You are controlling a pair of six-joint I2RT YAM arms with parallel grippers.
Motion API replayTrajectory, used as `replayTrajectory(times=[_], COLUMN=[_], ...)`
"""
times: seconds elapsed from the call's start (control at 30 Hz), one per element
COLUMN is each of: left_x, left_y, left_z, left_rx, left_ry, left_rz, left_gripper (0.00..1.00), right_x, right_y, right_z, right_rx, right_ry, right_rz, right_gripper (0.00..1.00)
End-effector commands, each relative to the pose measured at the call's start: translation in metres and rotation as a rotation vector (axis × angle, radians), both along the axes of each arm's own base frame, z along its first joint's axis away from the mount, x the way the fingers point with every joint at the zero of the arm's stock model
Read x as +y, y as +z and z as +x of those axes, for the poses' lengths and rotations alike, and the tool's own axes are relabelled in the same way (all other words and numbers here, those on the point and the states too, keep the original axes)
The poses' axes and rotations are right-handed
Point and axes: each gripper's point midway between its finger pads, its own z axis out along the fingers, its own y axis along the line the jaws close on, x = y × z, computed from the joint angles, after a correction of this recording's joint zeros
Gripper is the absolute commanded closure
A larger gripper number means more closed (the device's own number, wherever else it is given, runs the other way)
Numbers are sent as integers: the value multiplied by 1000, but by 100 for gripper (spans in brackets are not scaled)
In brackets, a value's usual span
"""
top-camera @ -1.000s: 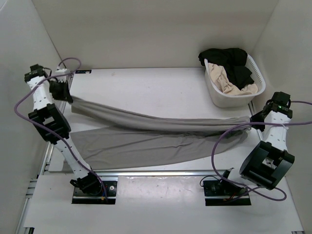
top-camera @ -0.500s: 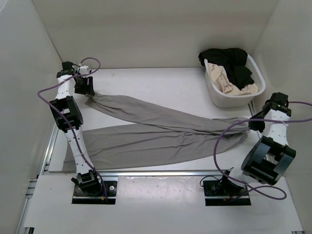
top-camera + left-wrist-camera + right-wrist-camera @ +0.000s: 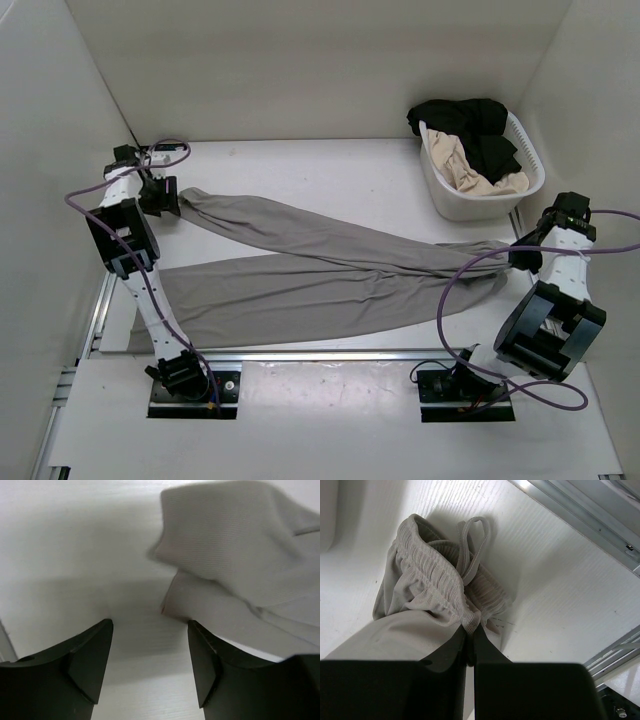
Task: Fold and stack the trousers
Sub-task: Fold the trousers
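The robot's right gripper will release the waistband on the table at the waistband end of the nearer trouser leg [image 3: 507, 288] [image 3: 509, 615].
The grey trousers [image 3: 300, 265] lie across the table, one leg running from the far left to the right, the other nearer the front. My left gripper [image 3: 160, 195] is open at the far left, just short of that leg's cuff [image 3: 235, 555], which lies free on the table. Bare table shows between its fingertips [image 3: 150, 625]. At the right edge my right gripper [image 3: 520, 255] is shut on the gathered waistband [image 3: 435, 580], pinching a fold at its tips [image 3: 470, 627]. The drawstring loop [image 3: 470, 537] rests beside it.
A white laundry basket [image 3: 450, 205] stands at the back right, holding a black garment [image 3: 465, 118] and a beige one [image 3: 470, 165]. A metal rail [image 3: 320, 352] runs along the near edge. White walls enclose the table on both sides.
My left gripper has opened and let go of the leg end, which has dropped from a lifted stretch onto the table. The right gripper has kept its hold and place.
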Motion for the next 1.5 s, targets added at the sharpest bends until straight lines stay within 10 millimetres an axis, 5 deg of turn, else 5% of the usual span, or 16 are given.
replayTrajectory(times=[0.0, 0.13, 0.2, 0.27, 0.63, 0.77, 0.87, 0.97, 1.03, 1.17, 1.23, 1.27, 1.33, 1.47], left_x=[-12, -22, -20, -20, -42, -48, -59, -61, -33, 3, 23, 31, 56, 75], left_y=[11, 12, -6, -10, -34, -43, -39, 8, 54, 142, 152, 178, 193, 208], left_z=[15, 30, 24, 20, -4, -23, -32, -22, -2, -24, -54, -64, -89, -122], left_rx=[-58, -66, -8, 19, 144, 195, 219, 150, 58, -29, -8, -59, -84, -87], left_ry=[-15, -41, -29, -26, -70, -87, -127, -166, -162, -123, -77, -49, 14, 45], left_rz=[-49, -16, 28, 28, 57, 62, 8, -30, 43, 181, 191, 217, 217, 258], left_gripper=[27, 26, 36, 57, 54, 86, 86, 86, 86, 86, 86, 86, 86, 86], right_x=[2, 3, 4, 3, 1, -1, 1, -1, -2, -10, -13, -16, -25, -30], right_y=[8, 0, -3, -2, -2, 4, 8, 21, 26, 60, 75, 80, 92, 102], right_z=[3, -3, -4, -2, -3, -1, 3, 15, 27, 57, 64, 64, 63, 67], right_rx=[-37, -13, -11, -19, -14, -30, -48, -91, -108, -201, -239, -261, -298, -358], right_ry=[32, 36, 36, 36, 31, 30, 27, 40, 60, 82, 88, 83, 53, 35], right_rz=[-12, -12, -11, -16, -25, -35, -24, -22, -9, -24, -38, -42, -55, -31], right_gripper=[100, 100, 100, 100, 100, 100, 100, 100, 100, 100, 100, 100, 100, 100])
